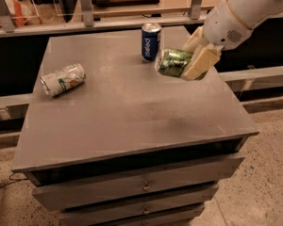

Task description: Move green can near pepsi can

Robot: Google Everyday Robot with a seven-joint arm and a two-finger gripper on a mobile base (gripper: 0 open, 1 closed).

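Note:
The robot's gripper will release the green can on the grey cabinet top [168, 65], close in front of the pepsi can.
The green can [172, 62] is held on its side in my gripper [194, 59], a little above the grey cabinet top [127, 102]. The gripper's cream fingers [201, 62] are shut on the can's right part. The pepsi can [151, 41] stands upright near the back edge of the top, just to the left of and behind the held can, with a small gap between them. My white arm comes in from the upper right.
A silver-white can with green and orange marks [62, 79] lies on its side at the left of the top. Drawers [141, 185] run below the front edge. A railing and shelf [85, 4] stand behind. The floor lies to the right.

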